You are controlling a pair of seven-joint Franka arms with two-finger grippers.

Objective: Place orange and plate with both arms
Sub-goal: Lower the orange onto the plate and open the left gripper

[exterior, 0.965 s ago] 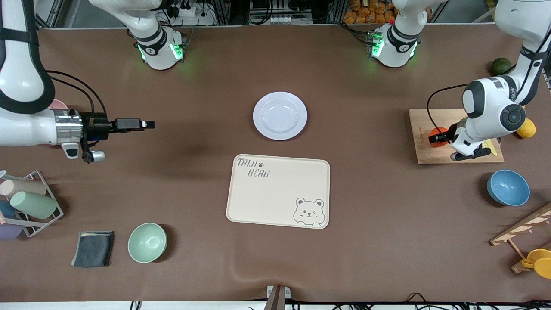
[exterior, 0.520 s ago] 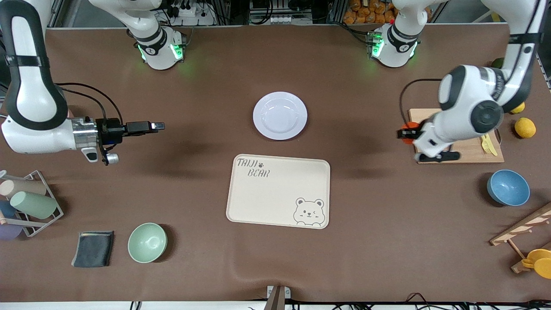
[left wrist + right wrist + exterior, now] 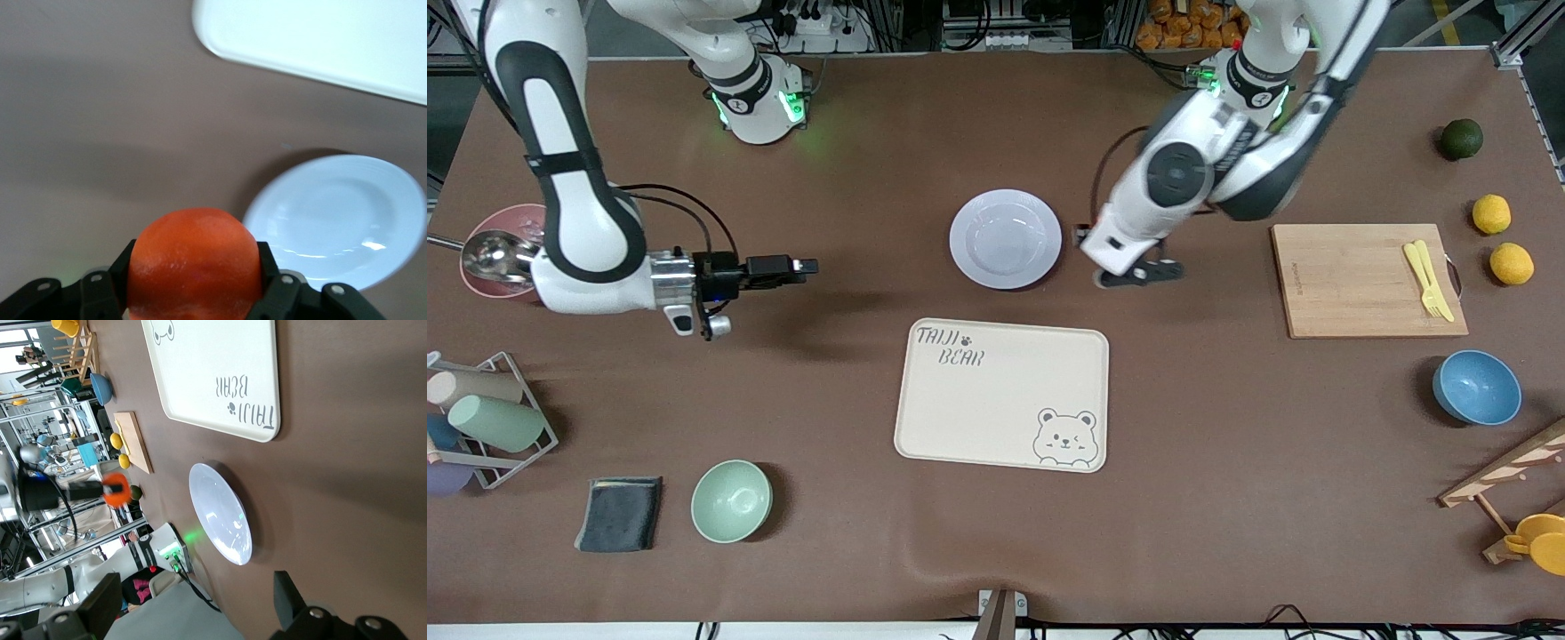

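My left gripper is to put the orange down in the middle of the empty plate (image 3: 1008, 244) (image 3: 341, 225). The orange is now over bare table beside the plate.
The orange (image 3: 193, 263) is gripped between my left gripper's (image 3: 193, 273) fingers; it also shows in the right wrist view (image 3: 115, 490). In the front view the arm hides it. My left gripper (image 3: 1083, 236) hangs over the bare table just beside the plate (image 3: 1005, 238), on the side toward the left arm's end. The pale lavender-white plate is empty and also shows in the left wrist view (image 3: 333, 220) and the right wrist view (image 3: 220, 513). My right gripper (image 3: 805, 265) is open and empty, its jaws wide apart (image 3: 193, 607), over the table toward the right arm's end, pointing at the plate.
The cream bear tray (image 3: 1001, 394) lies nearer the camera than the plate. A wooden board (image 3: 1352, 280) with a yellow fork (image 3: 1426, 267), two lemons (image 3: 1512, 263), a dark green fruit (image 3: 1461, 139) and a blue bowl (image 3: 1476, 388) are at the left arm's end. A green bowl (image 3: 731, 500) and cup rack (image 3: 489, 418) are at the right arm's end.
My left gripper has carried the orange from the wooden board across to beside the plate. My right gripper has moved toward the plate.
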